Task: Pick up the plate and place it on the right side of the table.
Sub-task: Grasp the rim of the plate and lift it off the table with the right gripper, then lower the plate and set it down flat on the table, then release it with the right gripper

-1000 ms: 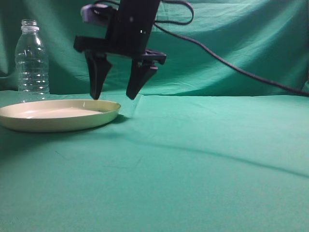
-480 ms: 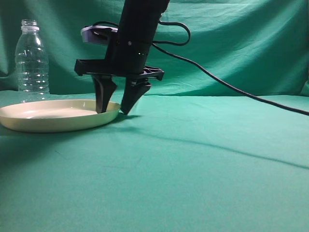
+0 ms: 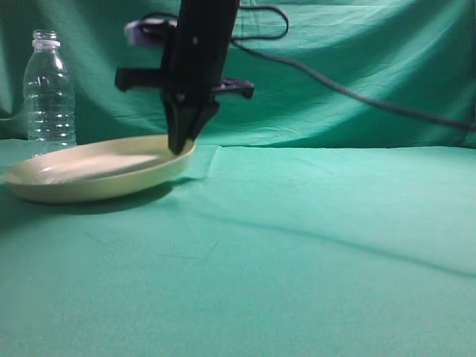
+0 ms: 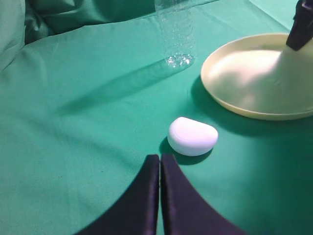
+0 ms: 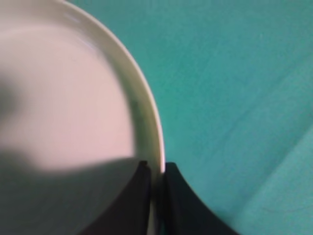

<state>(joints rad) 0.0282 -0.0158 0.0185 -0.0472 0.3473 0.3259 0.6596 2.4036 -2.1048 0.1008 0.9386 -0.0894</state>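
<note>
I should use my right gripper to put down the cream-yellow plate on the green cloth at the table end (image 3: 462, 181) opposite the bottle and let go of it there.
The cream-yellow plate (image 3: 89, 175) sits at the left of the green table (image 3: 312, 238), its right edge tilted up off the cloth. My right gripper (image 3: 181, 145) is shut on the plate's right rim, one finger inside and one outside. The right wrist view shows the plate (image 5: 68, 98) with its rim pinched in my right gripper (image 5: 155, 169). The left wrist view shows the plate (image 4: 254, 78) at the upper right. My left gripper (image 4: 160, 157) is shut and empty, low over the cloth, apart from the plate.
A clear plastic bottle (image 3: 49, 93) stands upright behind the plate's left side; it also shows in the left wrist view (image 4: 176, 34). A small white rounded object (image 4: 192, 136) lies on the cloth just ahead of my left gripper. A black cable (image 3: 357, 93) hangs across the backdrop.
My right gripper came down over the plate's right rim, closed on it, and has lifted that edge, so the plate now tilts up on the right.
</note>
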